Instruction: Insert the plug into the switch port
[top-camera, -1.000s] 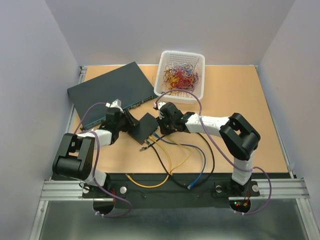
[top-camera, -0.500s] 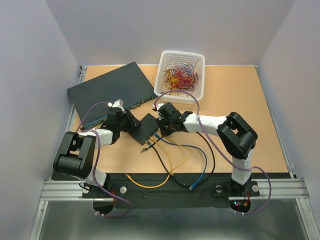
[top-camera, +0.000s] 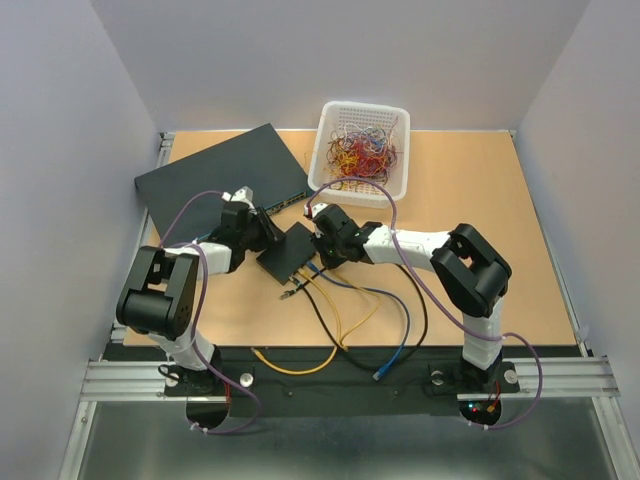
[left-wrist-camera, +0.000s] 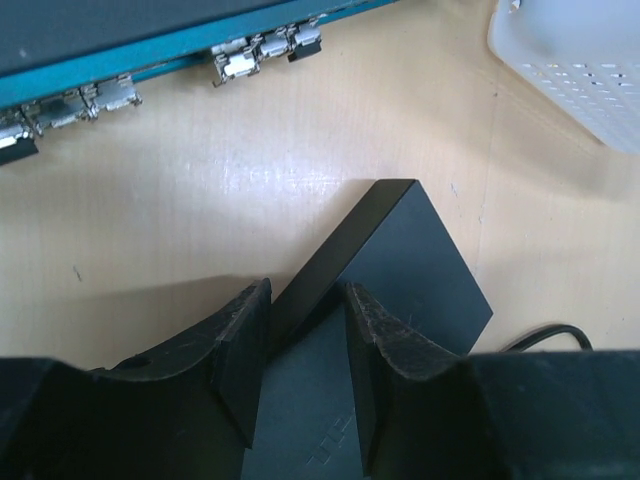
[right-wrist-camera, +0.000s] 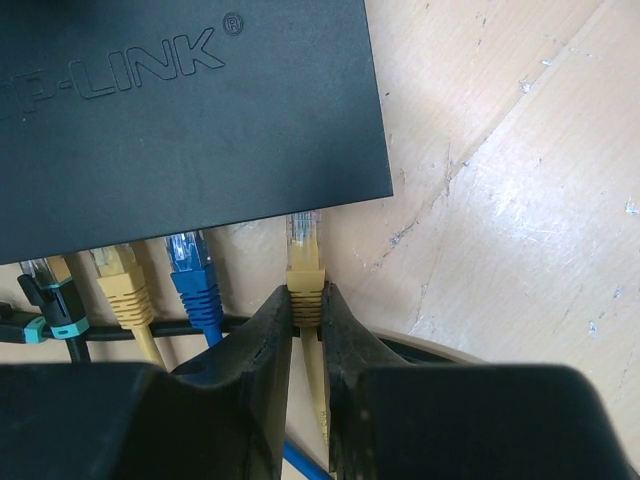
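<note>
Next, my right gripper releases the yellow plug, now at the switch's port edge, in the TP-LINK switch's port (top-camera: 320, 252) (right-wrist-camera: 304, 222) next to the blue plug, near the corner of the switch.
The small black TP-LINK switch (top-camera: 290, 252) lies flat mid-table; it also shows in the left wrist view (left-wrist-camera: 410, 260) and the right wrist view (right-wrist-camera: 180, 120). My left gripper (top-camera: 268, 237) (left-wrist-camera: 305, 300) is shut on the switch's left edge. My right gripper (top-camera: 320, 250) (right-wrist-camera: 306, 300) is shut on a yellow plug (right-wrist-camera: 304, 262). The plug's clear tip points at the switch's port edge near its right end and touches or just enters it. The port itself is hidden under the switch's rim. A blue plug (right-wrist-camera: 190, 265), another yellow plug (right-wrist-camera: 118, 278) and a black-teal plug (right-wrist-camera: 48, 290) sit along the same edge.
The large dark blue-grey box (top-camera: 220, 175) lies at the back left, its port row (left-wrist-camera: 240, 60) just beyond the switch. A white basket (top-camera: 362, 150) of coloured wires stands behind the right gripper. Loose yellow, blue and black cables (top-camera: 345, 320) trail to the near edge.
My left arm has reached farther right and back, and the switch has shifted slightly with it. The right gripper has edged left with the yellow plug. The large box looks unmoved.
</note>
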